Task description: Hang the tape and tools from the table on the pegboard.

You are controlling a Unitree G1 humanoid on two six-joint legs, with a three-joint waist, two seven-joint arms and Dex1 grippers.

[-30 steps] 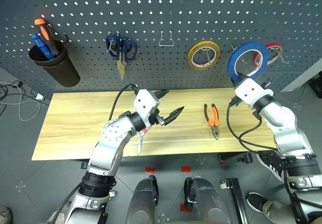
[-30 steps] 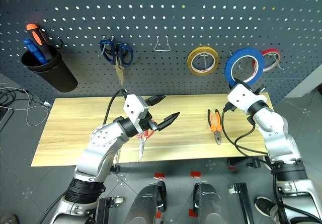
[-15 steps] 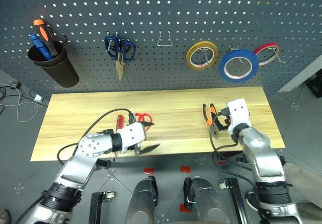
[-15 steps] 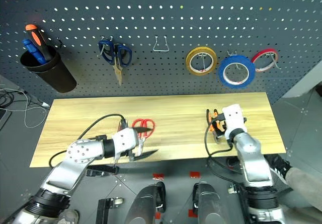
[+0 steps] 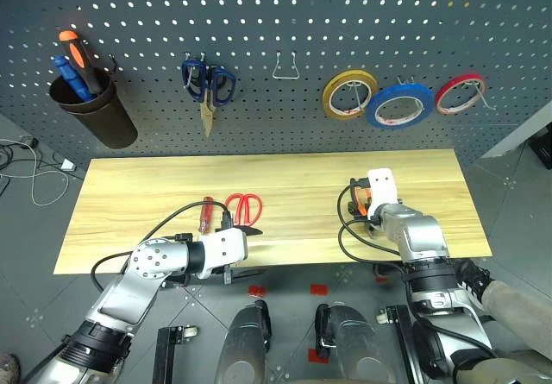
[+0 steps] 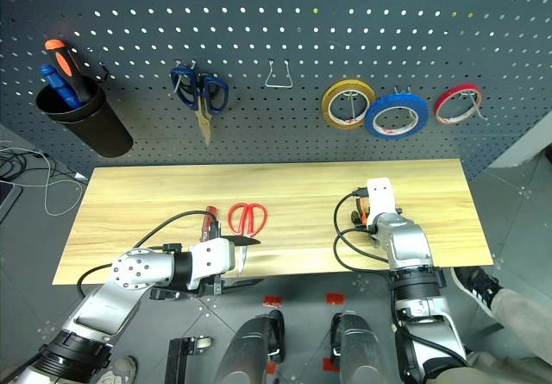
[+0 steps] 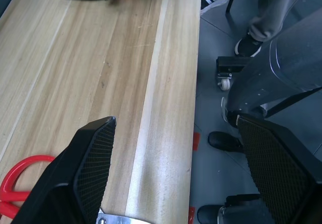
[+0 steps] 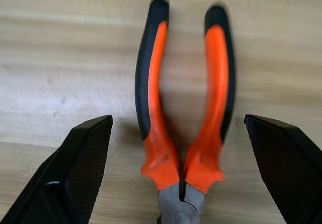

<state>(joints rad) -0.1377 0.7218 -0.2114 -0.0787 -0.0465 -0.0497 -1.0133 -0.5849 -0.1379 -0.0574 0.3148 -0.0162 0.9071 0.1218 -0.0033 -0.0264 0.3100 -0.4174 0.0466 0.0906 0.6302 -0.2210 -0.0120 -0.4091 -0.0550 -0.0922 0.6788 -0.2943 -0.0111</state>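
The robot's left gripper needs to next close on the blades of the red-handled scissors (image 5: 247, 236) (image 7: 119, 219), just below the scissors' screw, so that the handle loops stay free for hanging.
The blue tape (image 5: 399, 106) hangs on a hook of the dark pegboard (image 5: 285, 13), between a yellow roll and a thin red roll. On the wooden table (image 5: 147, 194) lie the red-handled scissors (image 5: 245, 204) and the slim red screwdriver (image 5: 205, 214). The orange-and-black pliers (image 8: 156, 83) lie on the right part of the table. My right gripper (image 8: 178, 128) hangs open over them, one finger on each side of the handles. My left gripper (image 7: 175, 121) is open and empty at the table's front edge, just in front of the red scissors.
On the pegboard are blue-handled scissors (image 5: 207, 82), an empty metal hook (image 5: 285, 66), the yellow roll (image 5: 348, 94), the red roll (image 5: 460, 93) and a black cup (image 5: 93, 108) holding orange and blue screwdrivers. A person's leg and shoe (image 5: 504, 293) are at the table's right end.
My right gripper let go of the blue tape, which now hangs on its hook, and dropped down over the pliers. My left arm sank from above the table to its front edge.
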